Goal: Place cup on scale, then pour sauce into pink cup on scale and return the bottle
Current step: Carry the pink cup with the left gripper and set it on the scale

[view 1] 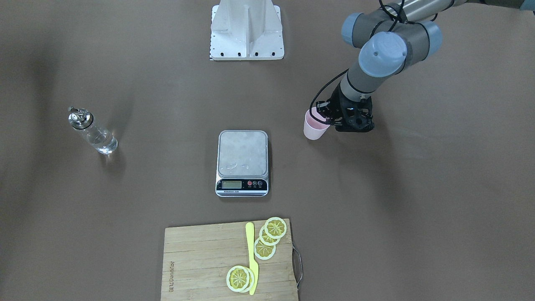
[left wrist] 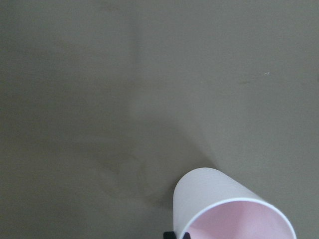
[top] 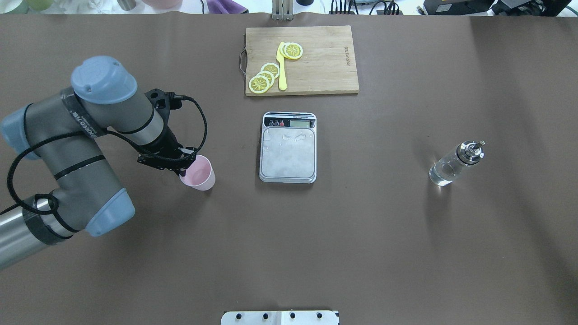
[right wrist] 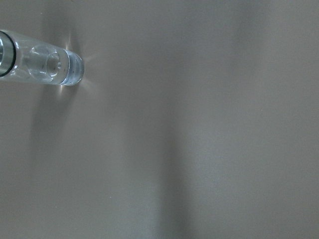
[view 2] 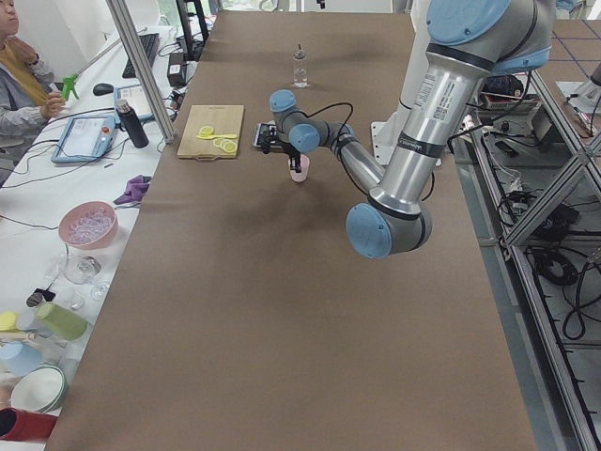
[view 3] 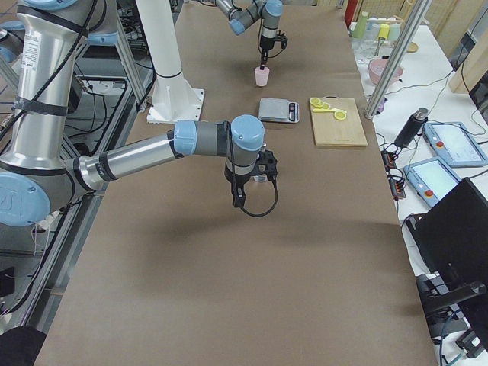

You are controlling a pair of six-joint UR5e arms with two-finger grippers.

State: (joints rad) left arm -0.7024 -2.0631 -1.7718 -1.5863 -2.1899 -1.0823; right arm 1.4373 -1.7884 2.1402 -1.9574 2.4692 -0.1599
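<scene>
The pale pink cup, now apart from the scale, will be set free by my left gripper once it is on the middle of the scale's silver plate [view 1: 243, 156].
The pale pink cup [top: 198, 175] is left of the scale [top: 288, 155], apart from it, and also shows in the front view [view 1: 314, 127]. My left gripper [top: 184, 163] is shut on the cup's near rim, one finger inside and one outside. The left wrist view shows the cup [left wrist: 219, 199] at the bottom edge over bare table. The clear glass bottle [top: 453, 166] with a silver spout stands at the right, with clear liquid in it. My right gripper [view 3: 255, 179] shows only in the exterior right view, and I cannot tell whether it is open or shut.
A bamboo cutting board [top: 325, 63] with lemon slices [top: 264, 77] and a yellow knife [top: 282, 67] lies beyond the scale. The robot's white base plate [top: 280, 317] is at the near edge. The right wrist view shows the bottle [right wrist: 47, 64] at its top left.
</scene>
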